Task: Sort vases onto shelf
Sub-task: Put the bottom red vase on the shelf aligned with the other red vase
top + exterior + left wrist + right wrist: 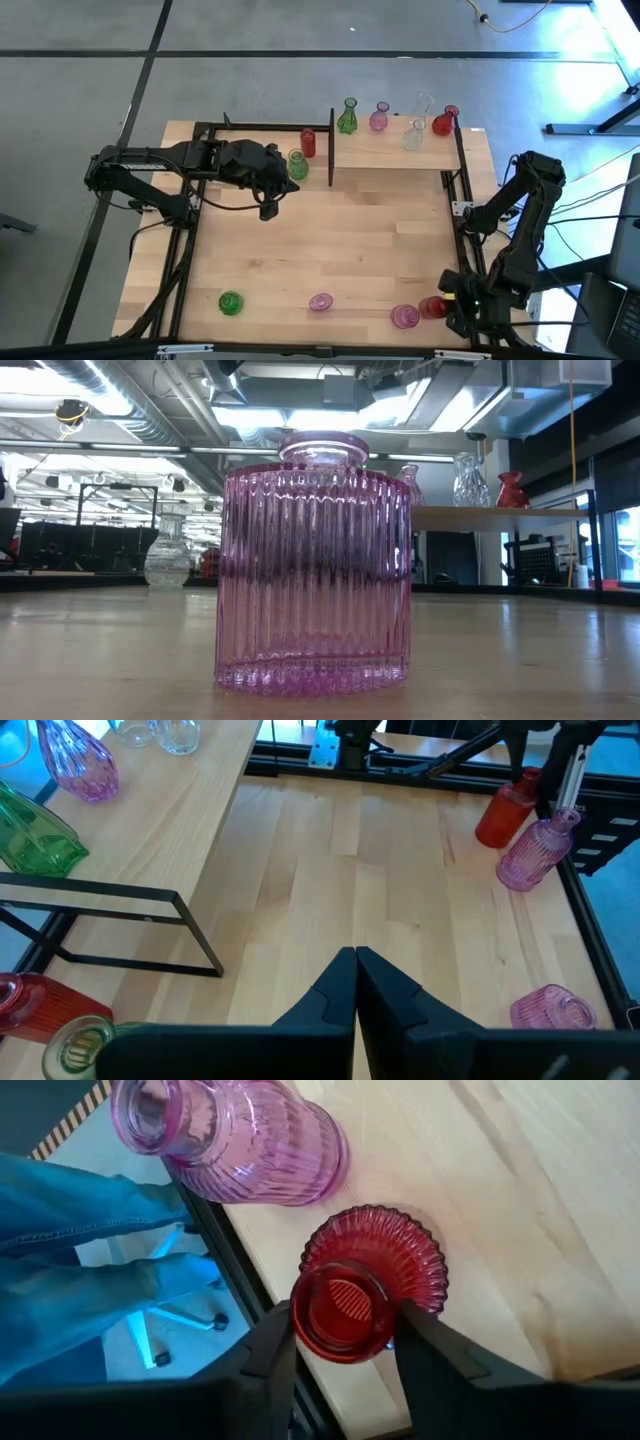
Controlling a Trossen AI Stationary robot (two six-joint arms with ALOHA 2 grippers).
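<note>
Next, I open my right gripper, as it grips the red vase's rim at a slant, and take the neck point(364, 1283) from straight above before I lift the vase to the shelf.
A red ribbed vase point(375, 1260) stands upright on the tabletop at the near right corner, and my right gripper point(345, 1342) is shut on it. A pink vase point(240, 1135) stands right beside it. My left gripper point(355, 960) hangs shut and empty above the table, near the shelf's left end point(335, 150). On the shelf board point(395, 152) stand a green vase point(347, 118), a pink vase point(379, 118), a clear vase point(414, 135) and a red vase point(444, 122). My right gripper pinches the red vase's mouth rim point(395, 1312) between its two fingers point(440, 1365), one on each side of the neck. The fingers come from above, slanting steeply down. The vase stands upright with its bottom on the table.
A red vase point(308, 142) and a green vase point(297, 165) stand on the table left of the shelf. A green vase point(230, 302) and a pink vase point(320, 301) stand near the front edge. A person's leg in jeans point(80, 1260) shows beyond the table's edge.
</note>
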